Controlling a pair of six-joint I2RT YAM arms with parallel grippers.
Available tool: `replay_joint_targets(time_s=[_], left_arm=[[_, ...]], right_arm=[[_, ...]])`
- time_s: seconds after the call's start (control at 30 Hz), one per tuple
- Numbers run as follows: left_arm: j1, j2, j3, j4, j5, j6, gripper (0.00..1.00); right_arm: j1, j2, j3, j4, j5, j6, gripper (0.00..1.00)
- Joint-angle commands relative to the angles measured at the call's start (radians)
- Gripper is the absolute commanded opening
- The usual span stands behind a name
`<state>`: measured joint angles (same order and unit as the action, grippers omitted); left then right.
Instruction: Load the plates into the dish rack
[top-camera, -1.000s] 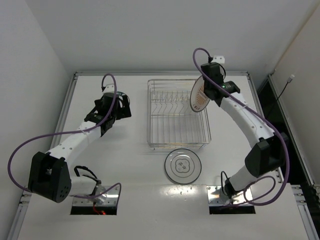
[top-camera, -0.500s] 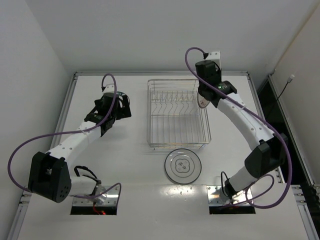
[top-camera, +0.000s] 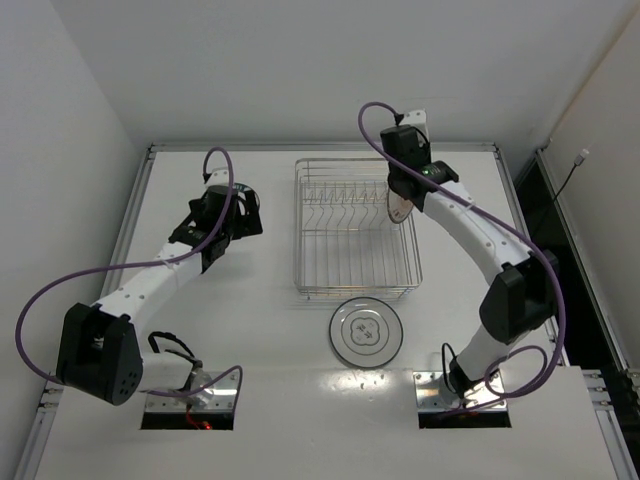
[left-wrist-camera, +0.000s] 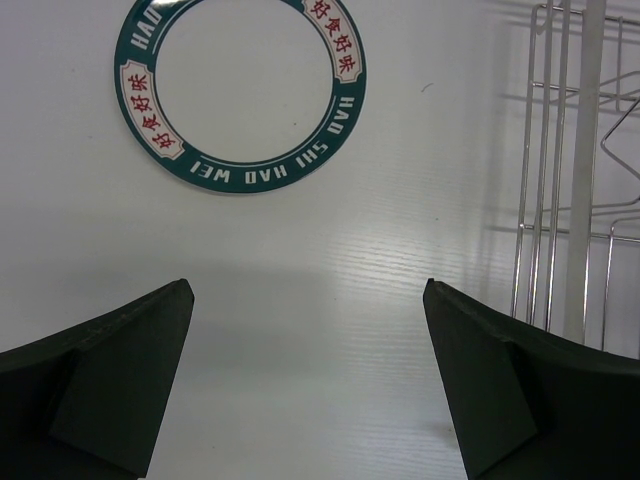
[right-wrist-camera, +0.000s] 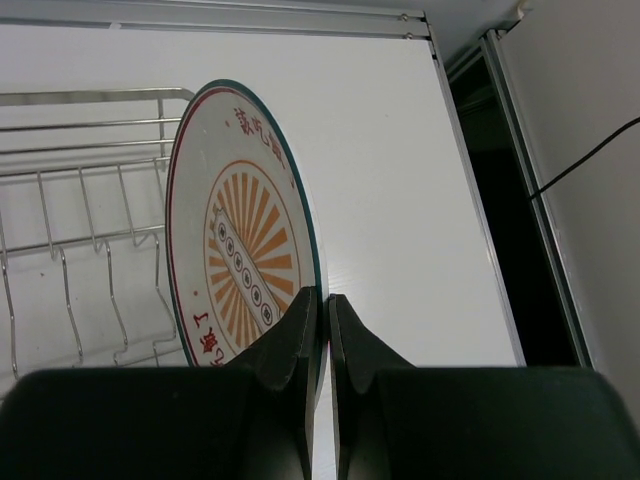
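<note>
My left gripper is to move to the teal-rimmed plate next and close on the plate's rim (top-camera: 257, 197) (left-wrist-camera: 352, 78), on the side toward the dish rack.
My right gripper (top-camera: 408, 192) is shut on the lower rim of the white plate (top-camera: 397, 211) with the orange radial pattern and dark rim. It holds the plate upright and nearly edge-on above the right end of the chrome wire dish rack (top-camera: 355, 228). In the right wrist view my fingers pinch the plate (right-wrist-camera: 240, 240) at the gripper (right-wrist-camera: 323, 297), with the rack (right-wrist-camera: 90, 98) to its left. The greyish glassy plate (top-camera: 366, 331) lies flat on the table in front of the rack. My left gripper (top-camera: 245, 215) is open and empty, left of the rack.
A white plate with a lettered teal rim (left-wrist-camera: 245, 177) lies flat on the table ahead of the left gripper. The rack's left wall (left-wrist-camera: 555, 180) is at the right of the left wrist view. The table's right edge and a dark gap (right-wrist-camera: 500, 200) lie beyond the held plate.
My right arm has moved slightly left with the plate, keeping it steeply tilted over the rack's right end. The left arm and the glassy plate have not moved.
</note>
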<state>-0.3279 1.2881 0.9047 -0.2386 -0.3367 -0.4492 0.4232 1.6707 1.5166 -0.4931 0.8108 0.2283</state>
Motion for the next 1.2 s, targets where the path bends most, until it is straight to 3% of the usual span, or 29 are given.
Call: replay_joint_targets(time_s=[0.0,0.3,0.37,0.47,0.57,0.6,0.73,0.8,0.87,0.9,1.0,1.1,1.17], left_arm=[[-0.007,0.008,0.031,0.019,-0.019,0.009,1.00],[-0.007,0.042,0.022,0.009,-0.041,0.018,1.00],[-0.007,0.051,0.022,0.009,-0.064,0.018,1.00],[-0.007,0.071,0.013,0.009,-0.073,0.006,1.00],[-0.016,0.083,0.013,-0.001,-0.113,0.006,1.00],[-0.016,0.092,0.013,-0.001,-0.136,0.016,1.00],[-0.016,0.093,0.013,-0.016,-0.301,0.027,1.00],[-0.016,0.108,0.023,-0.016,-0.311,0.040,1.00],[0.035,0.180,0.095,-0.030,-0.233,0.040,1.00],[0.052,0.216,0.135,-0.062,-0.210,0.040,1.00],[0.107,0.397,0.331,-0.146,-0.124,0.026,1.00],[0.107,0.554,0.517,-0.172,-0.059,0.041,1.00],[0.043,0.634,0.642,-0.174,-0.071,0.105,1.00]], right_arm=[[0.006,-0.008,-0.001,0.077,-0.002,0.009,0.00],[0.006,0.024,-0.041,0.077,-0.183,0.077,0.00],[0.006,0.024,-0.052,0.077,-0.218,0.088,0.10],[0.006,0.014,-0.071,0.067,-0.252,0.098,0.37],[0.006,-0.018,-0.082,0.039,-0.243,0.112,0.50],[0.006,-0.043,-0.052,0.009,-0.231,0.130,0.62],[0.019,-0.164,-0.032,-0.062,-0.358,0.154,0.80],[0.032,-0.233,-0.112,-0.030,-0.470,0.154,0.86],[0.041,-0.328,-0.180,0.002,-0.651,0.190,0.90],[0.042,-0.359,-0.265,0.019,-0.759,0.203,1.00],[0.086,-0.478,-0.441,0.067,-0.922,0.224,1.00],[0.129,-0.577,-0.588,0.038,-0.899,0.233,1.00],[0.129,-0.681,-0.680,0.013,-0.898,0.246,1.00]])
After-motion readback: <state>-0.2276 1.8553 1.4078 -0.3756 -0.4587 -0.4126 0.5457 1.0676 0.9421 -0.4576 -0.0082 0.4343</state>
